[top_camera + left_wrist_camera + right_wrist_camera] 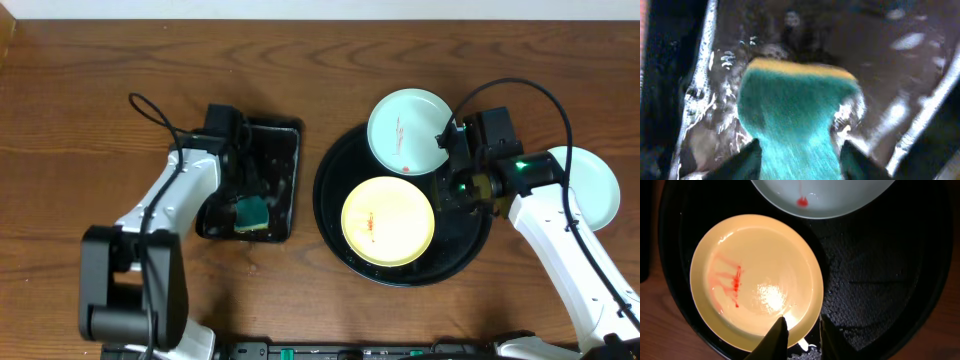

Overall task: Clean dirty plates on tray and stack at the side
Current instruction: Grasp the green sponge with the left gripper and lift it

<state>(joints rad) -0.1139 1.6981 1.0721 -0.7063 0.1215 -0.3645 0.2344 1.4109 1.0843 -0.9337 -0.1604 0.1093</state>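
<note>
Next, my right gripper closes on the yellow plate's rim (432, 212) (822, 287), on the side of the plate toward my right arm, to steady the plate for wiping.
The round black tray (335, 215) holds a pale yellow plate (388, 220) with red smears, which also shows in the right wrist view (755, 275). A pale blue-white plate (405, 130) with a red drip rests on the tray's far rim (825, 195). A third pale plate (595, 185) lies on the table at the right, partly under my right arm. My right gripper (802, 335) is closed narrowly across the yellow plate's near rim, one finger on the plate and one outside it. My left gripper (797, 162) is shut on a green and yellow sponge (795, 105).
The sponge sits in a wet rectangular black tray (285, 150) to the left of the round tray, with foam on its floor (705, 90). A black cable (150, 110) on the left arm loops above it.
</note>
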